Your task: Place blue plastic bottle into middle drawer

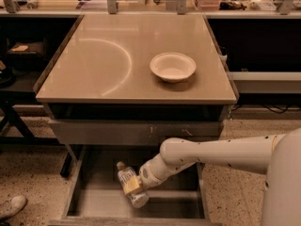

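My gripper is going to the drawer's grey bottom, about midway (137, 186) between its sides. It will let go of the blue plastic bottle there.
The plastic bottle (128, 181), clear with a white cap and a white label, lies tilted inside the open middle drawer (96, 202), cap pointing up and left. My gripper (135, 184) reaches down into the drawer from the right on a white arm and is shut on the bottle's middle. The bottle's lower end sits close to the grey drawer floor; I cannot tell whether it touches.
A white round bowl (172, 67) stands on the tan tabletop (103, 60), right of centre. A closed grey drawer front (103, 132) with pale scratches sits above the open drawer. A shoe (11, 206) is on the floor at left. Dark shelving flanks both sides.
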Controlling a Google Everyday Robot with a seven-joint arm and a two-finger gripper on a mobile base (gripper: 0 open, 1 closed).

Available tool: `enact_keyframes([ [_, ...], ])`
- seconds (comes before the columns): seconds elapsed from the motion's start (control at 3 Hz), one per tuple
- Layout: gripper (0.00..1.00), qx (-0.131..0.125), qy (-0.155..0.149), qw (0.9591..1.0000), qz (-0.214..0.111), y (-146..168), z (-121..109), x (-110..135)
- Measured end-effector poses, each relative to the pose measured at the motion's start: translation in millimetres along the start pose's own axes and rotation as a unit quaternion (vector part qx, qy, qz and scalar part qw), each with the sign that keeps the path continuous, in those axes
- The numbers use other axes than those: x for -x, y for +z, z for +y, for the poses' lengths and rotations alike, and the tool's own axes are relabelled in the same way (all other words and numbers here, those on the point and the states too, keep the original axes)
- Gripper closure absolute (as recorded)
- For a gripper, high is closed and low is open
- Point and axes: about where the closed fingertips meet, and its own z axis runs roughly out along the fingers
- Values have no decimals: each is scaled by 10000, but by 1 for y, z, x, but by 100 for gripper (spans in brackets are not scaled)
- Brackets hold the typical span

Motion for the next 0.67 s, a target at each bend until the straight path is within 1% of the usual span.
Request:
enact_keyframes([
  [0.33,100,103,-4,9999,-28,16,-18,5],
  [0.67,100,109,16,9999,-75,26,-33,9],
])
